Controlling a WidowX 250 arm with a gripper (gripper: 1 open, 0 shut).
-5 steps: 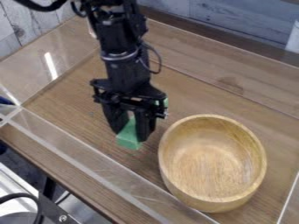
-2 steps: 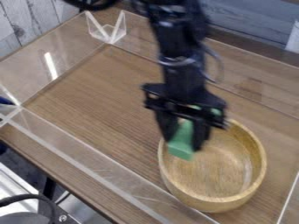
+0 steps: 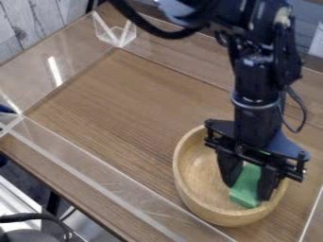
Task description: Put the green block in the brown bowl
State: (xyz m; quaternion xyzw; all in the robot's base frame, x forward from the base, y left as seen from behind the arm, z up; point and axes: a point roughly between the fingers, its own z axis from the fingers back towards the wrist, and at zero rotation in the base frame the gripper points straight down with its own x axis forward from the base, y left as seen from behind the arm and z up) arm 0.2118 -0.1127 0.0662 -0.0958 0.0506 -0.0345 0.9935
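Observation:
I should have my gripper release the green block on the middle of the brown bowl's wooden bottom [image 3: 225, 182]. It now hangs low inside the bowl's ring.
The green block [image 3: 248, 188] hangs upright between the black fingers of my gripper [image 3: 255, 181], which is shut on it. Only its lower part shows below the fingers. It is inside the ring of the brown bowl [image 3: 192, 176], over the bowl's right half, low above the wooden floor of the bowl; whether it touches the bottom I cannot tell. The bowl sits at the front right of the wooden table. My black arm [image 3: 263, 66] comes down from the top right and covers part of the bowl's far rim.
A clear acrylic wall [image 3: 76, 170] runs along the front and left edges of the table. A small clear stand [image 3: 116, 31] sits at the back left. Bare wood [image 3: 113, 104] spreads left of the bowl.
My gripper has carried the green block to the right, from the table left of the bowl to a spot over the bowl's inside, and a little lower.

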